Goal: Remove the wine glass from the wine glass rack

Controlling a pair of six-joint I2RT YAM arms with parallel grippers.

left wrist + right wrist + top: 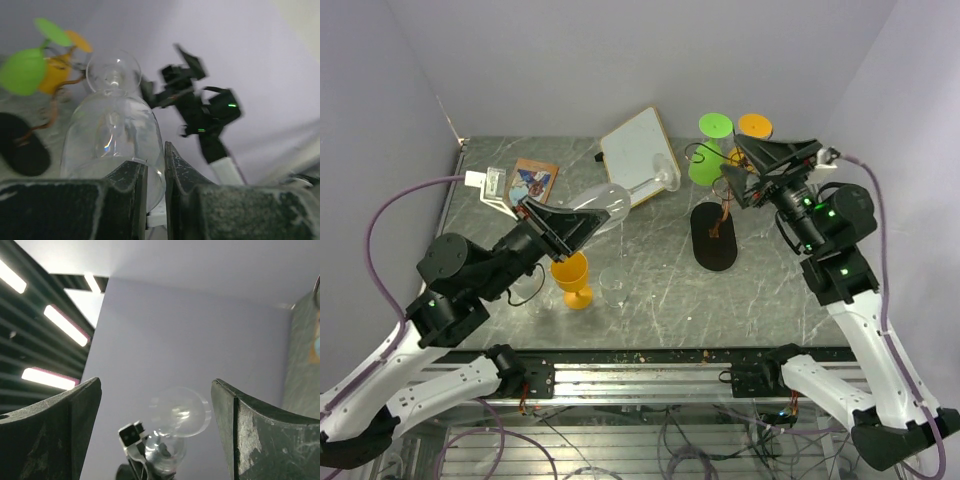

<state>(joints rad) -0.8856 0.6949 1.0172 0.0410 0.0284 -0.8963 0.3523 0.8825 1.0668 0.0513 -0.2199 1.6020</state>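
Note:
I need to set the clear wine glass down with my left gripper on the table [556, 246] just behind the orange glass.
My left gripper [578, 222] is shut on the rim of a clear wine glass [610, 203]. It holds the glass in the air, lying nearly level, with its foot [665, 178] pointing toward the rack and apart from it. In the left wrist view the jaws [155, 155] pinch the bowl wall [112, 132]. The wine glass rack [724, 203], copper wire on a black oval base [713, 237], still carries green [708, 163] and orange [754, 126] glasses. My right gripper [748, 170] is open and empty beside the rack's top. Its view shows the clear glass [181, 411] between its fingers [60, 435], far off.
An orange glass [572, 279] and a clear glass [613, 284] stand on the table below the held glass. Another clear glass [527, 289] stands by the left arm. A white board [636, 150] and a picture card [533, 181] lie at the back.

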